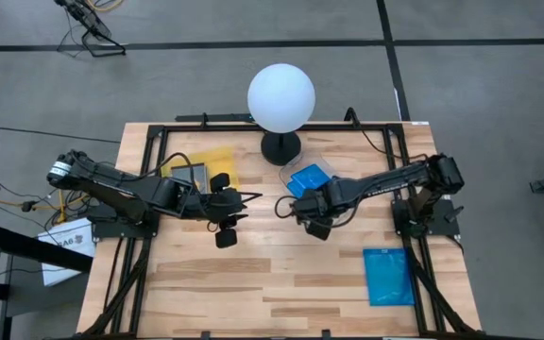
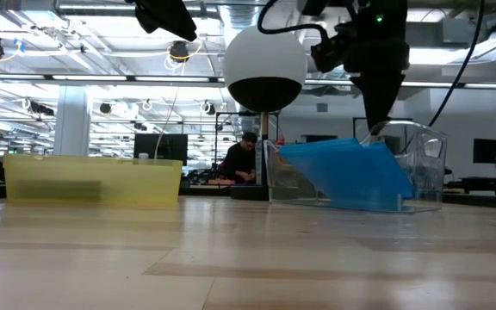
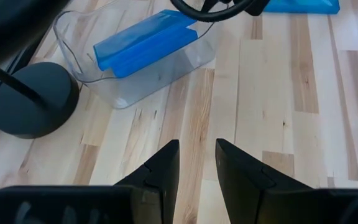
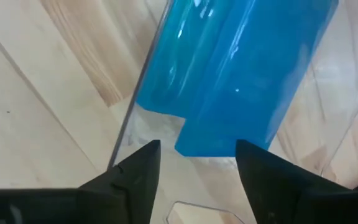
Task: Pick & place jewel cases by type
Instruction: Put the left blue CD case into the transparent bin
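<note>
The upper blue jewel case sits staggered over the other in the clear tray, so the robot's right gripper should grip its lower end [image 4: 209, 148], lift it out and line it up again.
Two blue jewel cases [image 4: 235, 74] lie slanted in the clear plastic tray [image 1: 321, 161], upper edge on its rim, lower edge [image 2: 394, 200] on its floor. My right gripper [image 4: 197, 163] hangs open just above their lower end, pointing steeply down, with nothing between its fingers. A grey jewel case [image 1: 189, 175] lies in the yellow tray [image 1: 217, 159]. More blue jewel cases [image 1: 387, 274] lie flat on the table at the near right. My left gripper [image 3: 196, 163] hovers over the table's middle, narrowly open and empty, short of the clear tray [image 3: 135, 87].
A lamp with a white globe [image 1: 280, 97] and a round black base [image 1: 280, 147] stands at the far edge between the two trays. Black frame rails [image 1: 149, 189] run along the table's sides. Bare wood [image 1: 253, 283] fills the near half.
</note>
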Tool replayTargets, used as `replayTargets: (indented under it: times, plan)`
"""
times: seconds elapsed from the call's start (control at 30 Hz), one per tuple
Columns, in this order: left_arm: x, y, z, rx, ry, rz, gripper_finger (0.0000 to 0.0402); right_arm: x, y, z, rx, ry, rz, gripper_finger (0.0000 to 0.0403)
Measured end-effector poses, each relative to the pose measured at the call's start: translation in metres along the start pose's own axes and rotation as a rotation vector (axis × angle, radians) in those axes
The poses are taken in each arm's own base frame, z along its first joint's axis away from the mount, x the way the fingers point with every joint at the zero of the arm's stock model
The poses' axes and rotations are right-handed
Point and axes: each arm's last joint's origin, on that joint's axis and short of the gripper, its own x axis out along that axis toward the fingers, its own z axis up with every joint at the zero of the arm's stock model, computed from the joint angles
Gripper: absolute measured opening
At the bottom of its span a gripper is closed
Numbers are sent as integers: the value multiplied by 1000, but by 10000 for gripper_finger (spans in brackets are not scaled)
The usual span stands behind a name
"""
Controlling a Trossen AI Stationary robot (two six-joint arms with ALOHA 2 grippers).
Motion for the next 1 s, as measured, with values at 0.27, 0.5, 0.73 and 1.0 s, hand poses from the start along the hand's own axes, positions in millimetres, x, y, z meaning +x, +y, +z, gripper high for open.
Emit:
replayTargets:
  times: [0.27, 0.5, 0.73, 1.0]
  plan:
    - [0, 0, 0, 0, 0, 0, 97, 10, 2, 5, -22, 53, 38, 197]
    - [0, 0, 0, 9, 2, 1, 97, 20, 3, 7, -64, 87, 13, 201]
    - [0, 1, -1, 15, 14, 9, 97, 32, 1, 11, -80, 112, -46, 188]
    - [0, 1, -1, 26, 12, 10, 97, 30, -2, 11, -86, 86, -104, 99]
